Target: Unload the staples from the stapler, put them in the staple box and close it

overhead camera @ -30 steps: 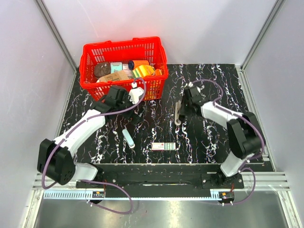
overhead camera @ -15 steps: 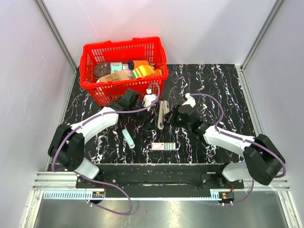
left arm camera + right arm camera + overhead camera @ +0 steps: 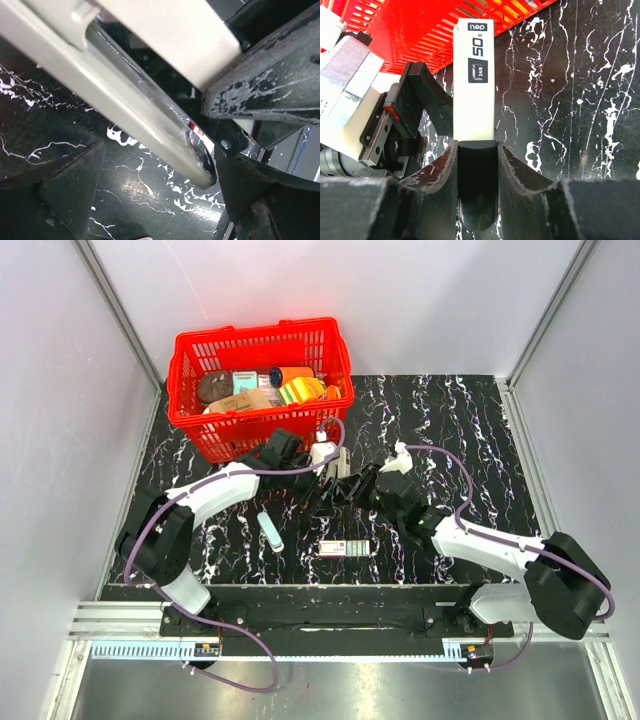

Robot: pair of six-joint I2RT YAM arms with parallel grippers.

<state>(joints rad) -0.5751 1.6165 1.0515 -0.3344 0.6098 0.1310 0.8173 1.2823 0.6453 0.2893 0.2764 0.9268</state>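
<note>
Next, my right gripper lets go of the stapler on the open black marbled table (image 3: 387,481), clear of the red basket's front corner. The stapler is still held above the table.
The stapler (image 3: 339,476) has a white top marked "50" and a black rear end. My right gripper (image 3: 357,484) is shut on that black rear end and holds the stapler above the table. In the right wrist view the stapler (image 3: 476,85) points away from my right gripper (image 3: 476,145), toward the basket. My left gripper (image 3: 324,483) is open right beside the stapler's front half. In the left wrist view the pale stapler body (image 3: 125,105) crosses the gap of my left gripper (image 3: 155,145). I cannot tell whether the fingers (image 3: 70,185) touch it.
A red basket (image 3: 250,435) full of items stands at the back left, close behind both grippers. A pale blue-white bar (image 3: 269,531) and a small red-and-white box (image 3: 345,548) lie on the black marbled table in front of the grippers.
My right gripper has carried the stapler left, from the middle right toward the basket. My left gripper has swung right to meet it and now sits beside its front half.
</note>
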